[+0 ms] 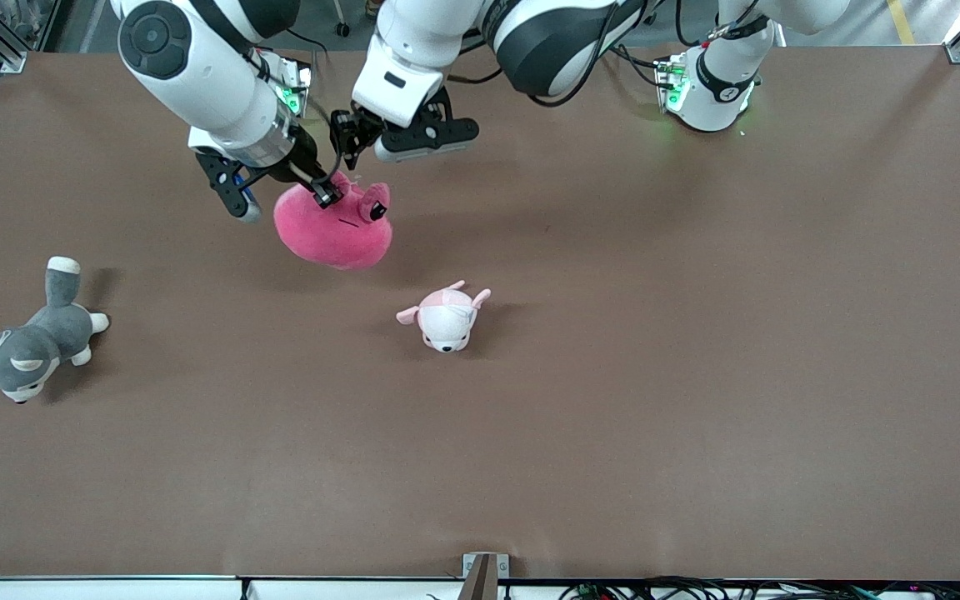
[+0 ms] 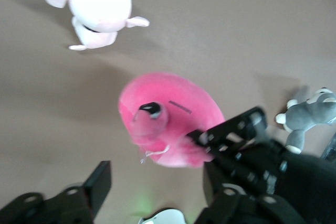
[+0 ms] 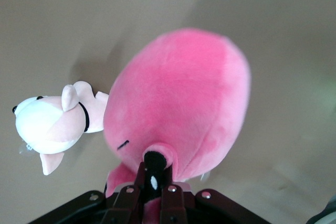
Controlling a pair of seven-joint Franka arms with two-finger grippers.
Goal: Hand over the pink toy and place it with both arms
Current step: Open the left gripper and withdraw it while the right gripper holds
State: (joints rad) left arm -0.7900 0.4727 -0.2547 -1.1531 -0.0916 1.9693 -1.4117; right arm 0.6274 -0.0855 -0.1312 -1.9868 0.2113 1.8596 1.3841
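The robot's right gripper needs to release the pink toy on the tabletop point(image 1: 233, 317) between the grey husky plush and the puppy plush.
The pink toy point(image 1: 334, 229) point(image 2: 173, 119) point(image 3: 178, 93), a round hot-pink plush with black eyes, hangs over the table toward the right arm's end. My right gripper point(image 1: 326, 193) point(image 3: 155, 174) is shut on the toy at one of its bulging black eyes and carries it. That gripper also shows in the left wrist view as a black hand point(image 2: 210, 137) at the toy's edge. My left gripper point(image 1: 345, 148) point(image 2: 157, 187) hovers just beside and above the toy, open, its fingers point(image 2: 100, 182) spread wide with only table between them.
A small pale pink-and-white puppy plush point(image 1: 445, 317) point(image 2: 100, 9) point(image 3: 47, 124) lies mid-table, nearer the front camera than the toy. A grey-and-white husky plush point(image 1: 26, 342) point(image 2: 310, 119) lies at the right arm's end. Brown tabletop point(image 1: 697, 333) spreads toward the left arm's end.
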